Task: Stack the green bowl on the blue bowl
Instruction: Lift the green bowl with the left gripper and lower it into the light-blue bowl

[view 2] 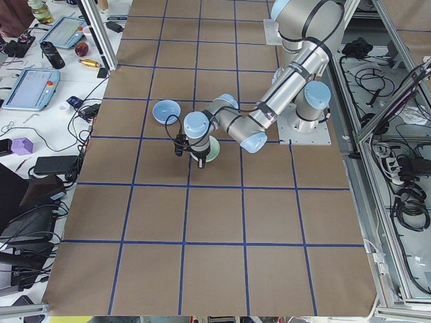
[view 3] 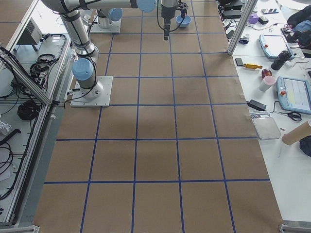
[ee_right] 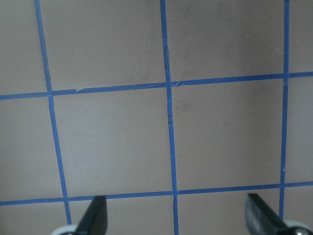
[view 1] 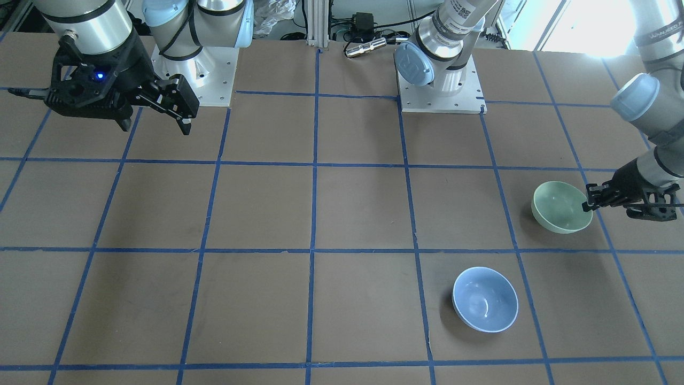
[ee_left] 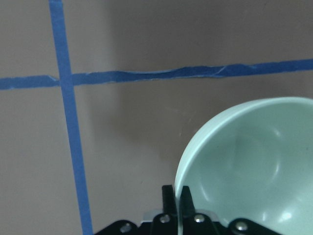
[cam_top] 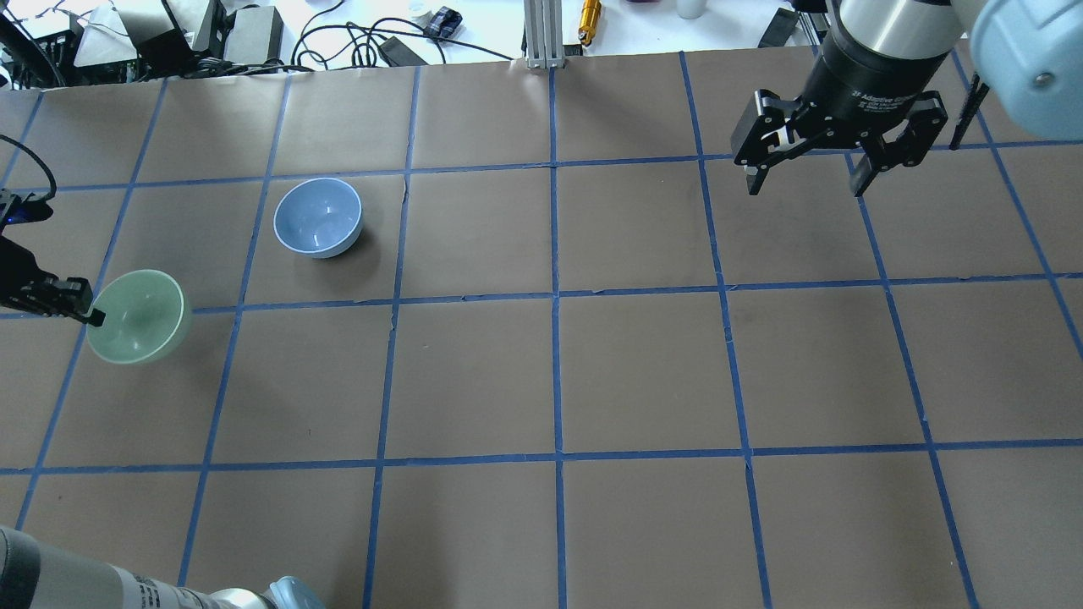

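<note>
Next, I carry the green bowl with my left gripper over to the blue bowl so that it can sit nested inside the empty hollow of the blue bowl [view 1: 487, 299]; it's too early to release it.
The green bowl [view 1: 558, 207] sits at the table's left side; it also shows in the overhead view [cam_top: 140, 317]. My left gripper [view 1: 590, 203] is shut on its rim, one finger inside and one outside, as the left wrist view [ee_left: 178, 200] shows. The bowl [ee_left: 249, 161] looks slightly tilted; I cannot tell whether it is off the table. The blue bowl [view 1: 485, 299] stands upright and empty about one tile away, farther from the robot [cam_top: 318, 217]. My right gripper [cam_top: 804, 182] is open and empty, high over the table's far right.
The brown table [cam_top: 550, 372] carries a grid of blue tape lines. Cables, tools and tablets lie beyond the far edge [cam_top: 254, 34]. The arm bases [view 1: 441, 80] stand at the robot's side.
</note>
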`<state>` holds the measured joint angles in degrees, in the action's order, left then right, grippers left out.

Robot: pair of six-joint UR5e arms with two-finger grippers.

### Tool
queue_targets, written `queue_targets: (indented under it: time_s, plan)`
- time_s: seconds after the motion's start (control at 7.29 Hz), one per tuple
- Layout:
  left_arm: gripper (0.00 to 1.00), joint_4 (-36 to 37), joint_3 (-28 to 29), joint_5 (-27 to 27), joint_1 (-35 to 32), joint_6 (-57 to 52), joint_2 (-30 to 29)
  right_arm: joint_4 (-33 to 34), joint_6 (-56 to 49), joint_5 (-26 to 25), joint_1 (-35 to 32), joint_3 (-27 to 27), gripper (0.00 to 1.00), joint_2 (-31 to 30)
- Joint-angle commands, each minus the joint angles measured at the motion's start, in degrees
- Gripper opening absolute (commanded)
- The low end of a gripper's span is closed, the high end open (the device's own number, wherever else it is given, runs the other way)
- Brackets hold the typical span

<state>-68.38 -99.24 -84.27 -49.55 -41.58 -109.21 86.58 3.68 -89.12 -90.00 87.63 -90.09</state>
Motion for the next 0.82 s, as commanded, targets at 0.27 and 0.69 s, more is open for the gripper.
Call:
queue_targets:
  time_s: [0.27,0.69]
  plan:
    - [0.00,-4.66,9.59,4.36,-17.92,26.84,-4.41,-0.01,0.01,0.00,0.00,0.00,1.00,0.00]
    - [0.00,-3.17,13.02,4.64,-20.59,30.60,-8.99,-0.01,0.01,0.00,0.00,0.00,1.00,0.00]
